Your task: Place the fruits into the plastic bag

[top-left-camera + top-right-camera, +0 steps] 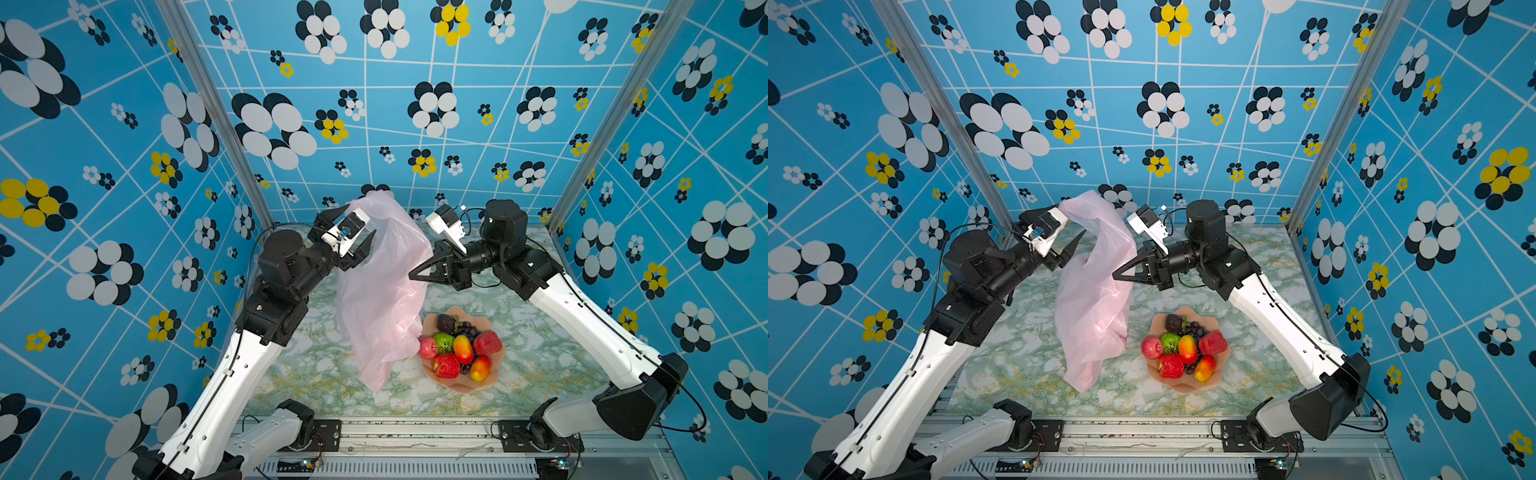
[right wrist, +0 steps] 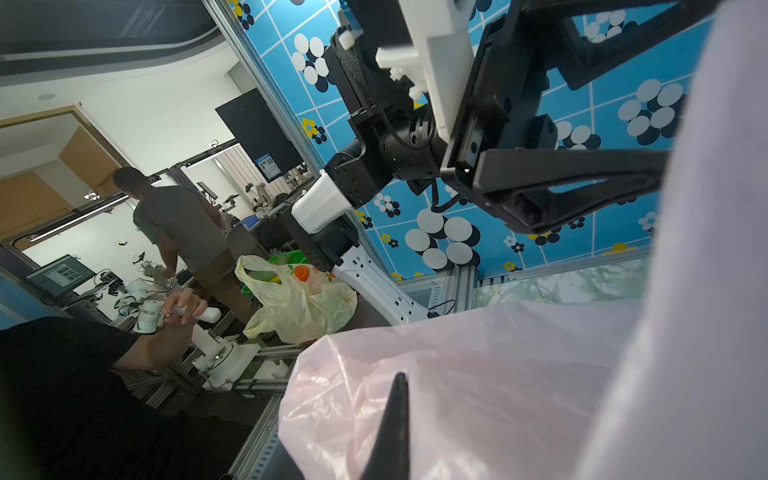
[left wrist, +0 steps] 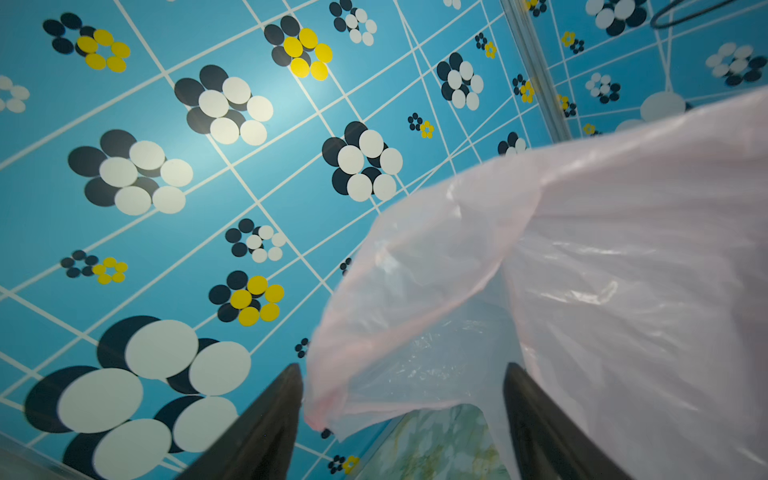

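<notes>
Next, I take the plastic bag by its film point(image 1: 406, 240) with my left gripper near my right gripper before I spread it, as the bag hangs narrow and folded beside the bowl.
The plastic bag point(image 1: 374, 299) point(image 1: 1092, 299) is held up over the table, its lower end hanging above the marble top. My right gripper point(image 1: 411, 275) point(image 1: 1115, 275) point(image 2: 400, 376) is shut on the bag's right edge. My left gripper point(image 1: 361, 219) point(image 1: 1071, 219) point(image 3: 403, 368) is open at the bag's upper part. In the left wrist view the bag's film point(image 3: 582, 270) hangs across the gap between its jaws. The fruits point(image 1: 461, 349) point(image 1: 1187, 349) are piled in a peach scalloped bowl point(image 1: 461, 388) point(image 1: 1183, 388), just right of the bag's lower part.
The tabletop point(image 1: 540, 345) is green-white marble, closed in by blue flower-patterned walls on three sides. An aluminium rail point(image 1: 415, 428) with both arm bases runs along the front edge. A yellow bag point(image 2: 299, 299) and people appear outside the cell in the right wrist view.
</notes>
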Controlling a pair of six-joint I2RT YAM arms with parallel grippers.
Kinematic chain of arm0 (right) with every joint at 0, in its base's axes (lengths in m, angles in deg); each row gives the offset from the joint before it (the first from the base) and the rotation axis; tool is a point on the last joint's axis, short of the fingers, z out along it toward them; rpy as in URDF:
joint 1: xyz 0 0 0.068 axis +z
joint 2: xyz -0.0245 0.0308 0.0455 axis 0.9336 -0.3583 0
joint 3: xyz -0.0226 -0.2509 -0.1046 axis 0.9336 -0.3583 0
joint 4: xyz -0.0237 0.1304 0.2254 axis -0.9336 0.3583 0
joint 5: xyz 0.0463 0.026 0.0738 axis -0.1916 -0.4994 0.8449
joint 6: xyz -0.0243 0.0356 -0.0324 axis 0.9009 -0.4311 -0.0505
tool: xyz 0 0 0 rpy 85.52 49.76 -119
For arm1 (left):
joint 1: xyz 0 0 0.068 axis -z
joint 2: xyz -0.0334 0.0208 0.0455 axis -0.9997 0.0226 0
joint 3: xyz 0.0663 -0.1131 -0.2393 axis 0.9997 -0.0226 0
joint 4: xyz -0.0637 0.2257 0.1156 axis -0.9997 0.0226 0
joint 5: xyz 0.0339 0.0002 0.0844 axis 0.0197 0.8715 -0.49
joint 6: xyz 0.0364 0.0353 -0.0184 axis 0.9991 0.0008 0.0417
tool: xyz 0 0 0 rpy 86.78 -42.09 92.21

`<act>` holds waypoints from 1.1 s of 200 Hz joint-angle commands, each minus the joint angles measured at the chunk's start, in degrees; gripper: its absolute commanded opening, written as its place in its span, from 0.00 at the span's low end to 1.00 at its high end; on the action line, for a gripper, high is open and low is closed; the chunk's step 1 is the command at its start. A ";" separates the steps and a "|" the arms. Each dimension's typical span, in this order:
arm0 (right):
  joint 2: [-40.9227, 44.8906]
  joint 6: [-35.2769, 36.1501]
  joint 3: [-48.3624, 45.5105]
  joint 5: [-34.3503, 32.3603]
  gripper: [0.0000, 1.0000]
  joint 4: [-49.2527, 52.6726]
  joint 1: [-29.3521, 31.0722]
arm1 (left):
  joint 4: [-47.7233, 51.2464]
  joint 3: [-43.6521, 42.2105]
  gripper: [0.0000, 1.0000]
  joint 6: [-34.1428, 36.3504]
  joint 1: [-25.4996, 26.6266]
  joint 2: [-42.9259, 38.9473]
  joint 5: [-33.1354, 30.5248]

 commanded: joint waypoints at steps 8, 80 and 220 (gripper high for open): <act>1.58 -0.40 0.31 -0.90 0.00 0.20 0.39 | 5.15 -2.47 0.99 -1.84 -1.64 -3.99 7.39; 4.16 -1.50 -2.24 -1.07 0.00 -1.00 1.74 | 5.86 0.71 0.99 -0.35 -3.37 0.25 9.10; 4.59 5.04 -2.01 -21.13 0.57 14.45 -1.61 | 17.55 14.72 0.00 -1.08 1.48 9.51 -3.57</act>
